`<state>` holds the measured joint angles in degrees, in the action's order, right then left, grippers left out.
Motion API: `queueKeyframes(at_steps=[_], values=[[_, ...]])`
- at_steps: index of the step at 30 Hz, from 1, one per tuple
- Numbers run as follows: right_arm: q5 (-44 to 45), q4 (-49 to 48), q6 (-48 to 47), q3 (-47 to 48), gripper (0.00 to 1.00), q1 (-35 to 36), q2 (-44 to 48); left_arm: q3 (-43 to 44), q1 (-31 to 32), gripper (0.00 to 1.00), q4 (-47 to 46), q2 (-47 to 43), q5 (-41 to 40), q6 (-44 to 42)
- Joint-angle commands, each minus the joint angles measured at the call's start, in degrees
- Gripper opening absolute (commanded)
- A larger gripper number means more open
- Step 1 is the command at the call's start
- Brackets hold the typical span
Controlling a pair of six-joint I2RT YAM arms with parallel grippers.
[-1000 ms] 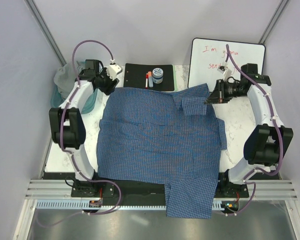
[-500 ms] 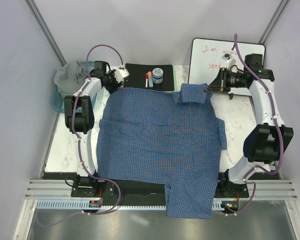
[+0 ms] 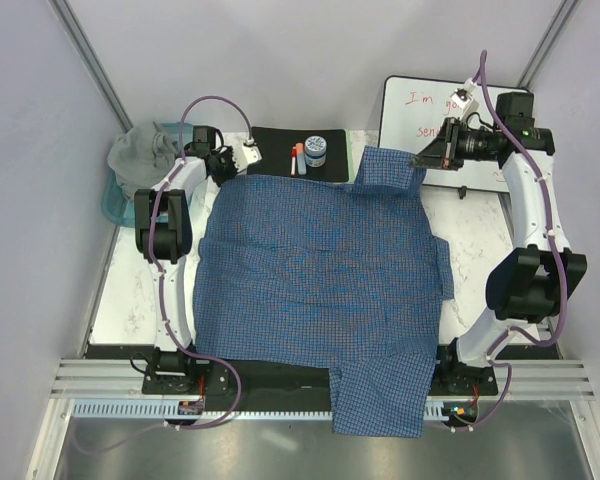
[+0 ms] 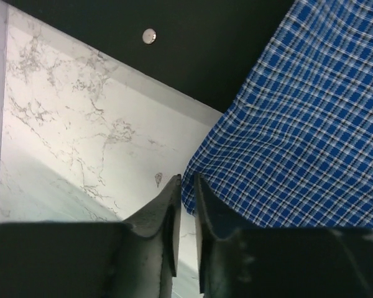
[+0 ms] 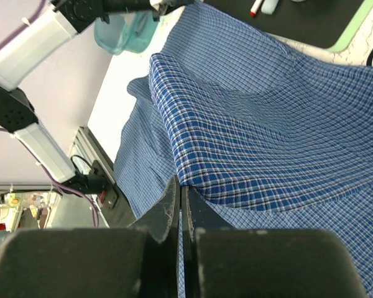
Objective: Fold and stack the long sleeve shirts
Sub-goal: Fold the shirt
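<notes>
My left gripper's fingers are catching only the hem at the shirt's far corner, so they should open and take the shirt's edge nearer the black mat (image 4: 209, 144) before drawing it toward me.
The blue-and-white check shirt (image 3: 320, 265) lies spread over the table, one part hanging off the near edge. My right gripper (image 3: 427, 160) is shut on the shirt's far right edge and holds it up by the whiteboard. In the right wrist view the cloth (image 5: 267, 124) drapes from the shut gripper (image 5: 179, 183). My left gripper (image 3: 224, 168) is at the shirt's far left corner. In the left wrist view the gripper (image 4: 188, 180) is open by a narrow gap, with the hem (image 4: 298, 124) showing at the tips. The grey shirt (image 3: 140, 150) is bunched in the teal tub (image 3: 115, 202).
A black mat (image 3: 275, 150) at the back holds markers (image 3: 298, 158) and a small jar (image 3: 315, 150). A whiteboard (image 3: 455, 115) leans at the back right. The marble table (image 4: 81, 124) shows beside the left corner. The tub stands at the table's left edge.
My right gripper has carried the shirt's far right edge up and back toward the whiteboard, opening out the fold. My left gripper has reached the far left corner and its jaws have narrowed.
</notes>
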<state>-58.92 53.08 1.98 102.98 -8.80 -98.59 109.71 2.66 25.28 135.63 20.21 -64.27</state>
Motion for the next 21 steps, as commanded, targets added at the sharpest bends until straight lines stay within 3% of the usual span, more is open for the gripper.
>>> queueKeyframes(at_steps=[1, 4, 11, 14, 15, 21], values=[[-3.05, -3.94, 3.64, 4.16, 0.00, -0.08, -0.20, 1.74, 0.16, 0.14, 2.05, -0.45, 3.96, -4.99], [-3.66, -4.91, 4.52, 5.30, 0.00, -0.08, -0.03, 0.16, 0.07, 0.03, 2.23, -3.00, 6.06, -5.16], [-3.84, -5.36, 4.88, 4.86, 0.00, -0.08, -0.03, 0.58, -0.02, 0.02, 3.63, -5.12, 8.00, -6.13], [-3.84, -5.71, 5.05, 4.69, 0.00, -0.17, 0.06, 2.52, -0.11, 0.35, 4.07, -3.98, 8.44, -4.99], [-3.93, -5.79, 5.05, 4.69, 0.00, -0.08, 0.15, 2.61, -0.19, 0.53, 4.34, -3.71, 9.32, -5.68], [-4.10, -5.79, 5.14, 4.86, 0.00, -0.08, -0.29, 5.68, -0.19, 0.58, 6.10, -0.46, 10.91, -7.71]])
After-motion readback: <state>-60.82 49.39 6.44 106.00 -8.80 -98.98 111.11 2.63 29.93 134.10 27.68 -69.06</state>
